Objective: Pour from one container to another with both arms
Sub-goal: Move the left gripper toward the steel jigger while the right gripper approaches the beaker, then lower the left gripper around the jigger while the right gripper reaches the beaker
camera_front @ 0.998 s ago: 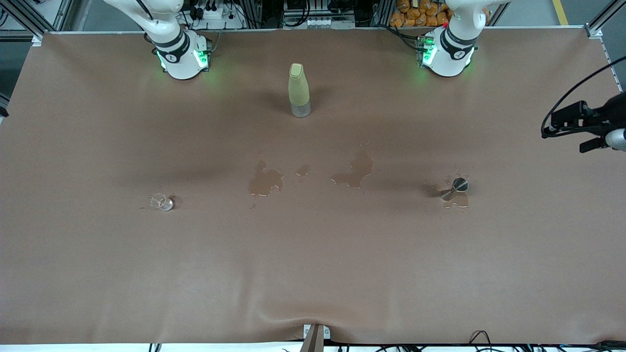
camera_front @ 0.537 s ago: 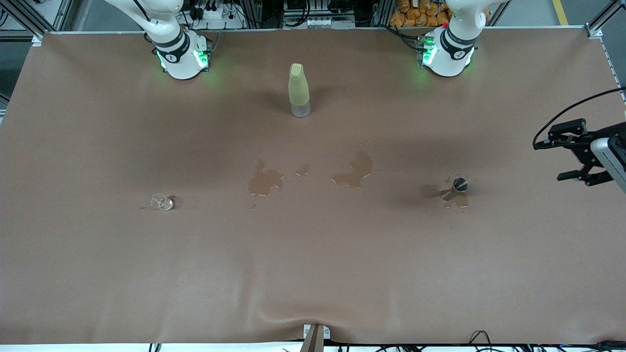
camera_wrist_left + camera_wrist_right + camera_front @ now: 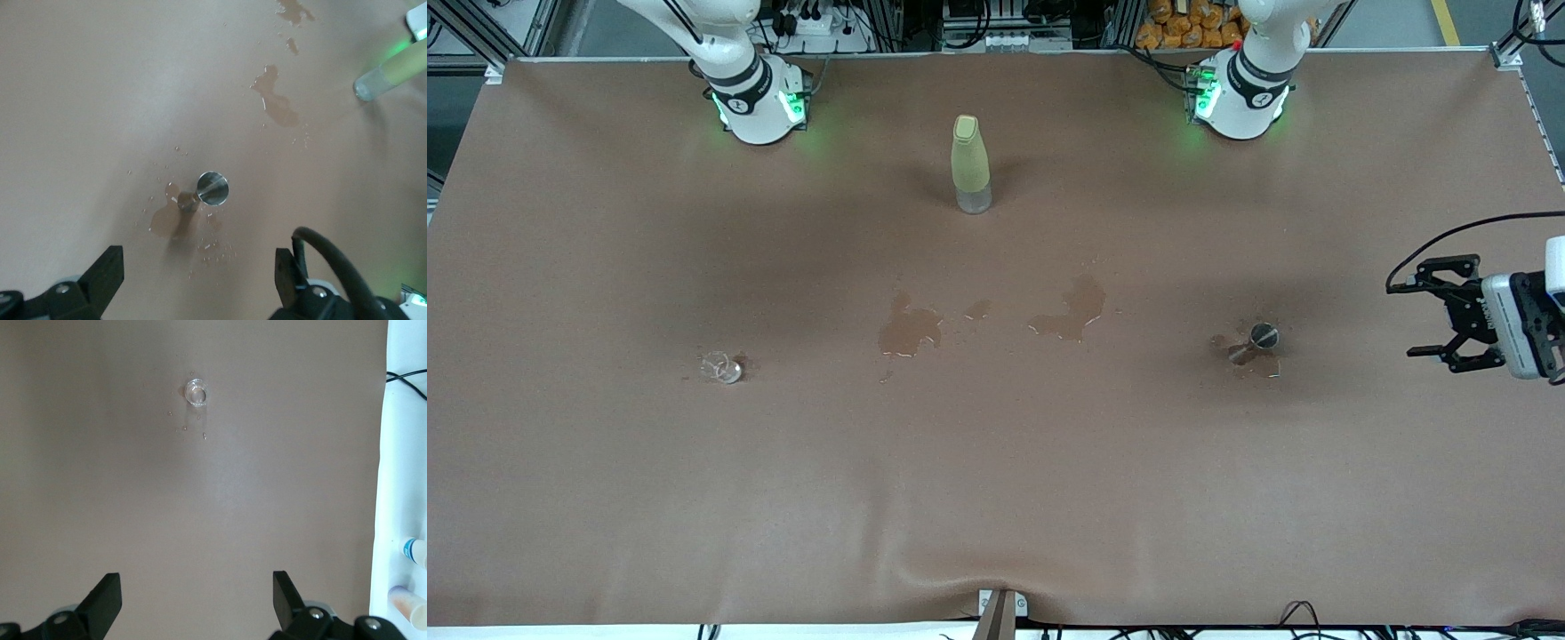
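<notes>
The metal measuring cup has a wide top part. Just below it, my left gripper next closes on the narrow middle [image 3: 1253, 346] [image 3: 197, 196] of the cup.
A small metal measuring cup [image 3: 1254, 342] sits in a puddle toward the left arm's end of the table; the left wrist view shows the cup [image 3: 212, 188] ahead of the fingers. My left gripper [image 3: 1405, 320] hangs open and empty over the table edge at that end, apart from the cup, its black fingers [image 3: 107, 273] spread wide. A small clear glass [image 3: 720, 366] stands toward the right arm's end. The right wrist view has my right gripper [image 3: 197, 600] open and empty, high over bare table, with the glass [image 3: 196, 393] well ahead of it. That gripper is outside the front view.
A yellow-green bottle [image 3: 969, 164] stands between the arm bases, and its base [image 3: 390, 70] shows in the left wrist view. Wet spills [image 3: 911, 331] [image 3: 1072, 311] mark the table's middle. White edging [image 3: 403, 453] with paper cups [image 3: 413, 550] borders the brown table.
The left gripper has swung lower in the front view and a little toward the metal cup, still open. The cup, glass and bottle have not moved.
</notes>
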Action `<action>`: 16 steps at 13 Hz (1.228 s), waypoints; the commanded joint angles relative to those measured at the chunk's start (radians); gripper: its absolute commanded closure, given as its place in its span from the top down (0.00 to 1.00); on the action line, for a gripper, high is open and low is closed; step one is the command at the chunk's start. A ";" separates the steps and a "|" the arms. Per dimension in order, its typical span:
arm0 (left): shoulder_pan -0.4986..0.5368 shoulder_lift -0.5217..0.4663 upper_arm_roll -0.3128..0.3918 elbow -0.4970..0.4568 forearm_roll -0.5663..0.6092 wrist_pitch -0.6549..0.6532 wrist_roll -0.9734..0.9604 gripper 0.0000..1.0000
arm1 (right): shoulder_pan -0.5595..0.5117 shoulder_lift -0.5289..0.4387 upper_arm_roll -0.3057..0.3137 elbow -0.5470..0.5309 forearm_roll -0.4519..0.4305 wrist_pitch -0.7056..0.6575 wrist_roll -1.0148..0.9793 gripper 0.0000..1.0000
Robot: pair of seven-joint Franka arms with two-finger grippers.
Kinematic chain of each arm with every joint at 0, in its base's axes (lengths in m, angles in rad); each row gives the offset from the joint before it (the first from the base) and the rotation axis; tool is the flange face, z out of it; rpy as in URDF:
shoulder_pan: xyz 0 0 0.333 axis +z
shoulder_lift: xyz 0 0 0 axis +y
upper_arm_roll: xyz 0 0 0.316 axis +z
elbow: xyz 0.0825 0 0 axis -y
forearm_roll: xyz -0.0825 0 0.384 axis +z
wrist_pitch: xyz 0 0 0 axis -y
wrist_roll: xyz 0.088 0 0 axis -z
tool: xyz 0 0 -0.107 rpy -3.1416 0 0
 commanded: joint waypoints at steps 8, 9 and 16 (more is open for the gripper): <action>0.029 0.221 -0.007 -0.018 -0.179 -0.016 0.662 1.00 | -0.018 0.164 -0.027 -0.153 0.202 0.290 -0.187 1.00; 0.037 0.243 -0.007 -0.021 -0.190 -0.016 0.710 1.00 | -0.018 0.183 -0.038 -0.171 0.242 0.322 -0.229 1.00; 0.040 0.372 -0.009 -0.061 -0.268 -0.016 0.862 1.00 | -0.018 0.329 -0.127 -0.252 0.616 0.375 -0.595 1.00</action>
